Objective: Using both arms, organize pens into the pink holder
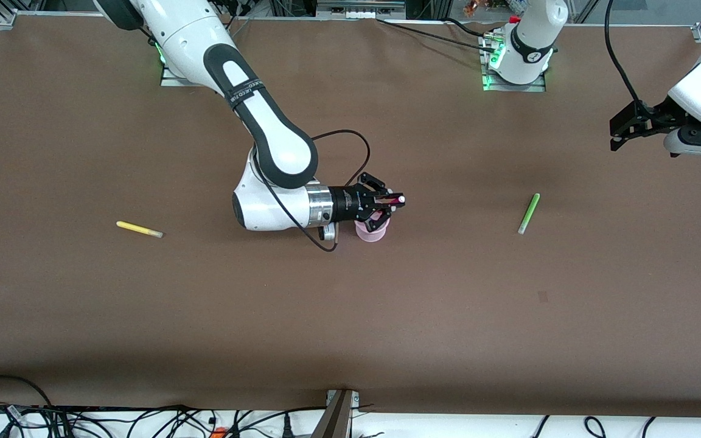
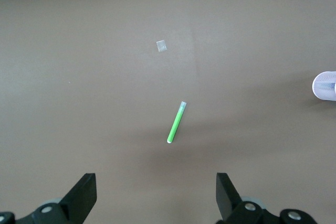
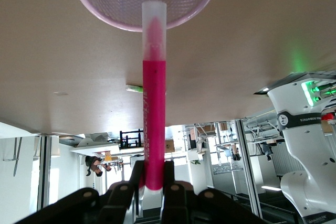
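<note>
My right gripper needs to release the magenta-pink pen inside the pink holder (image 1: 374, 221), so it leans on the holder's rim toward the green pen.
My right gripper (image 1: 394, 201) is shut on the magenta-pink pen (image 1: 398, 199) and holds it over the pink holder (image 1: 372, 232) at the table's middle. In the right wrist view the fingers (image 3: 135, 178) clamp one end of the pen (image 3: 154, 103), and its pale tip reaches the mouth of the holder (image 3: 105, 14). The light green pen (image 1: 528, 213) lies toward the left arm's end. My left gripper (image 1: 621, 131) is open and empty, up in the air near that pen (image 2: 176, 123). The yellow pen (image 1: 139, 229) lies toward the right arm's end. The purple pen is out of view.
A small pale patch (image 2: 161, 46) marks the brown table (image 1: 350, 316), nearer the front camera than the green pen. A pale round rim (image 2: 325, 85) shows at the edge of the left wrist view. Cables (image 1: 143, 420) run along the table's front edge.
</note>
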